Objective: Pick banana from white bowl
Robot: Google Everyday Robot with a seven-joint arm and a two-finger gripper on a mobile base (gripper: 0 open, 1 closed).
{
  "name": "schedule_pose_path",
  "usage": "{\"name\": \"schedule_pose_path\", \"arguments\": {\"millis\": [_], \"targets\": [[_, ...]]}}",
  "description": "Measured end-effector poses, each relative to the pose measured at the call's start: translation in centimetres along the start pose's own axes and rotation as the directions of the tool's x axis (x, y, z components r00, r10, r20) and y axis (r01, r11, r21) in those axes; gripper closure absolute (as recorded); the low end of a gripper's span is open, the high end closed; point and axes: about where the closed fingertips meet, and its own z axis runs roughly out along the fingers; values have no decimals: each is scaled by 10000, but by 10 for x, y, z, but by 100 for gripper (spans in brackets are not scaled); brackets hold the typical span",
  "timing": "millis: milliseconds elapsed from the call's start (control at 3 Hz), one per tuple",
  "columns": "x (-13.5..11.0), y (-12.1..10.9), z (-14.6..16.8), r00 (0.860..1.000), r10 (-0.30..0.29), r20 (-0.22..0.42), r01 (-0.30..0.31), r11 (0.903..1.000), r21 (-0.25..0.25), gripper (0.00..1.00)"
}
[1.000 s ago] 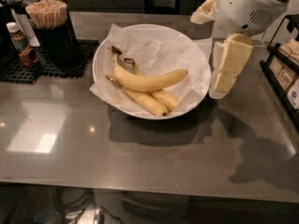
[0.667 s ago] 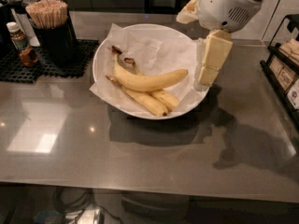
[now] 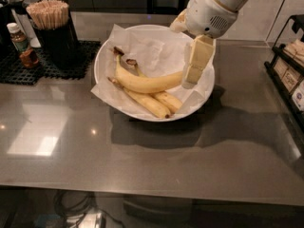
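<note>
I will close my gripper on the stemless end (image 3: 175,80) of the large top banana, the end farthest from its dark stem.
The white bowl (image 3: 142,28), lined with crinkled white paper, sits on the grey counter at centre. Three bananas lie in it. The banana (image 3: 147,84) is the largest and most curved, on top, with its dark-tipped stem pointing to the upper left. Two slimmer bananas (image 3: 148,103) lie under and in front of it. My gripper (image 3: 192,77) hangs from the white arm over the bowl's right side, pointing down, with its tip right at the banana's right end. Whether it touches the banana cannot be told.
A black holder full of wooden sticks (image 3: 54,27) and a small sauce bottle (image 3: 21,44) stand on a black mat (image 3: 47,65) at the far left. A dark rack with packets (image 3: 289,75) stands at the right edge. The counter's front edge runs along the bottom.
My arm has moved left, from beside the bowl's right rim to over the bowl's right part, and the gripper now reaches the banana's right end. The bananas have not moved.
</note>
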Motion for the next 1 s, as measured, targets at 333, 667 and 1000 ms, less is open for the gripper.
{"name": "schedule_pose_path", "arguments": {"millis": [333,667,1000], "targets": [[3,-15,22,9998,177,-48,-179,9994,-305,0],[3,-16,24,9998,179,-16,-180,9995,-278,0],[6,-15,48,9989,196,414,-169,9977,-664,0]]}}
